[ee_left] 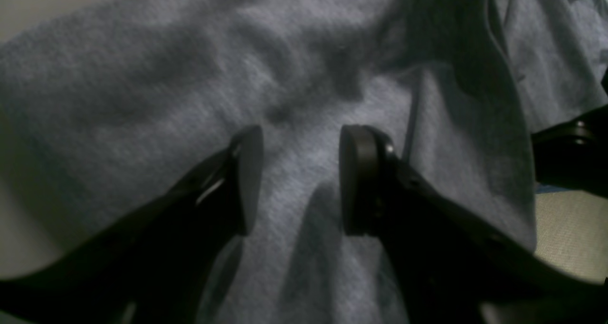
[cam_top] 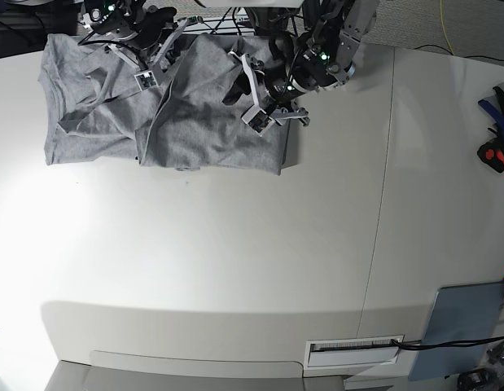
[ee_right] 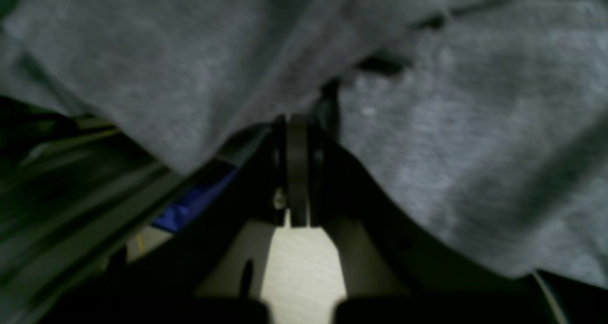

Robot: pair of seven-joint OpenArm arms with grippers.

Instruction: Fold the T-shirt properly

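Note:
Next, my right gripper opens, takes the fold's edge [cam_top: 164,97] and pulls it flat, because a raised fold doubles over the T-shirt next to my right gripper's closed fingers.
The heather-grey T-shirt [cam_top: 195,122] lies crumpled at the table's back left, with its plain side showing. My left gripper [ee_left: 301,179] hovers low over the shirt [ee_left: 190,100] with its jaws open. Cloth shows in the gap between the pads, which do not press it. The left arm [cam_top: 313,69] reaches in over the shirt's right part. My right gripper [ee_right: 297,169] is shut, its tips in plain view just above the shirt [ee_right: 451,124]. The right arm [cam_top: 125,32] stands over the shirt's back left part.
The white table [cam_top: 235,269] stretches toward the front, with a seam running down its right side. Red and black tools [cam_top: 492,151] lie at the right edge. A blue-grey panel [cam_top: 463,330] sits at the front right. Dark arm hardware [ee_left: 570,148] shows beside the shirt.

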